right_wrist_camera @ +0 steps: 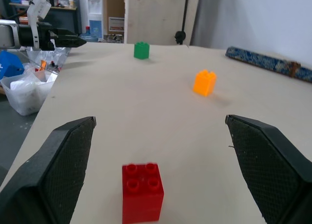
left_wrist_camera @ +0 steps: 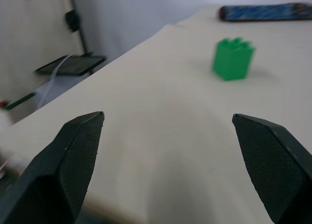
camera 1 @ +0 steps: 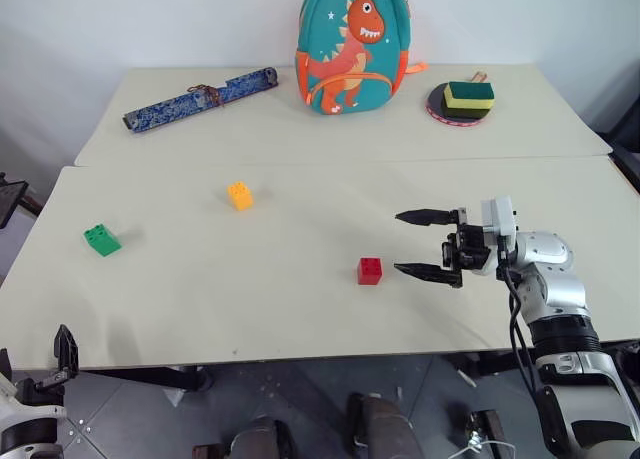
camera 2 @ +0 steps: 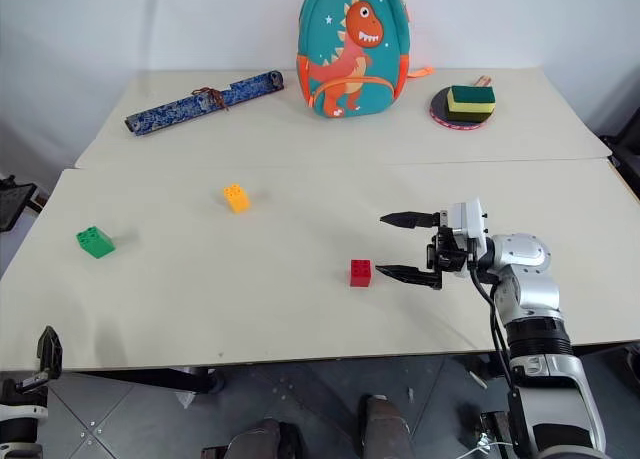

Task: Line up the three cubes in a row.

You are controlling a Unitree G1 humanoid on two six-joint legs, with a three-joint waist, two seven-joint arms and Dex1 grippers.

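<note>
The sides of the green cube (camera 1: 104,245) (left_wrist_camera: 231,64), below its studs, will be gripped by my left gripper, because that cube should join the red cube in a row.
Three studded cubes lie spread over the near table. The green cube (camera 1: 101,240) is at the far left, the yellow-orange cube (camera 1: 240,195) further back in the middle, and the red cube (camera 1: 369,270) right of centre. My right gripper (camera 1: 420,245) hovers level just right of the red cube, pointing left, open and holding nothing. In the right wrist view the red cube (right_wrist_camera: 142,191) stands a little ahead of its wide-spread fingers. My left gripper (left_wrist_camera: 168,117) is open and low by the table's near left corner, with the green cube (left_wrist_camera: 233,58) well ahead of it.
On the far table stand a teal dinosaur backpack (camera 1: 350,44), a long blue patterned case (camera 1: 200,97), and a yellow-and-green sponge (camera 1: 468,97) on a dark plate (camera 1: 440,111). A seam (camera 1: 330,162) divides the two tables. A plastic bin (right_wrist_camera: 24,92) sits on the floor at the left.
</note>
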